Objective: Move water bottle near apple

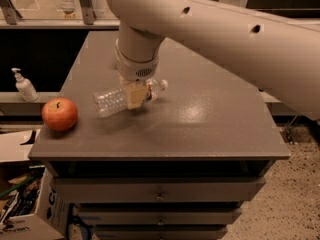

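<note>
I am holding the water bottle over the grey table top. I should release it there close beside the apple (pixel 108 107), with the bottle's base nearly touching it.
The water bottle (pixel 111 99) is clear ribbed plastic with a small white cap pointing right. It lies sideways in my gripper (pixel 135 95), which is shut on its middle and holds it just above the grey table top (pixel 200 119), left of centre. The red-orange apple (pixel 59 114) with a dark stem sits at the table's front left corner, a short way left of the bottle's base. My arm comes in from the upper right and covers the back of the table.
A small white pump dispenser (pixel 23 85) stands on a lower ledge left of the table. Cardboard boxes (pixel 20 204) sit on the floor at lower left. Drawers (pixel 160 194) run below the table top.
</note>
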{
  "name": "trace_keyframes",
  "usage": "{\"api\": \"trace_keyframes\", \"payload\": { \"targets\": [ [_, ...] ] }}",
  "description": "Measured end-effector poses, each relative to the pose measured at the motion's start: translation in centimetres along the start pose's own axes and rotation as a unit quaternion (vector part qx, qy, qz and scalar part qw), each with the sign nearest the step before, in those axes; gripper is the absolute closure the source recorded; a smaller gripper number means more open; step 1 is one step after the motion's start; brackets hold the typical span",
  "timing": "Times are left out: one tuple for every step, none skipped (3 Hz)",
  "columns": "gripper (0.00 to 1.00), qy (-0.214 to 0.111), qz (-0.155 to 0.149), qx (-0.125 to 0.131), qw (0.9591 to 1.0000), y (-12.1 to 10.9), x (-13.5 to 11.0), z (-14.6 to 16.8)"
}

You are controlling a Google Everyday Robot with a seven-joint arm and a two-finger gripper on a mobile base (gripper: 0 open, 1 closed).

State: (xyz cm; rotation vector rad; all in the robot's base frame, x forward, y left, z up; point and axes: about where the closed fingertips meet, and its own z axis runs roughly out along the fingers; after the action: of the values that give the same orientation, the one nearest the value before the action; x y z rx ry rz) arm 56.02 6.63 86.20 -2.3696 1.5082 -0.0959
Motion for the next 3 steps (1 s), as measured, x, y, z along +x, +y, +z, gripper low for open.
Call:
{"api": "trace_keyframes", "payload": {
  "targets": [
    [1.0,0.016,-0.018,0.003,0.9997,-0.3,-2.6,1.7],
    [1.0,0.021,-0.033,0.005,0.9992,-0.7,-5.1,3.2],
    [1.0,0.023,-0.038,0.004,0.999,-0.8,-5.9,4.1]
  ]
}}
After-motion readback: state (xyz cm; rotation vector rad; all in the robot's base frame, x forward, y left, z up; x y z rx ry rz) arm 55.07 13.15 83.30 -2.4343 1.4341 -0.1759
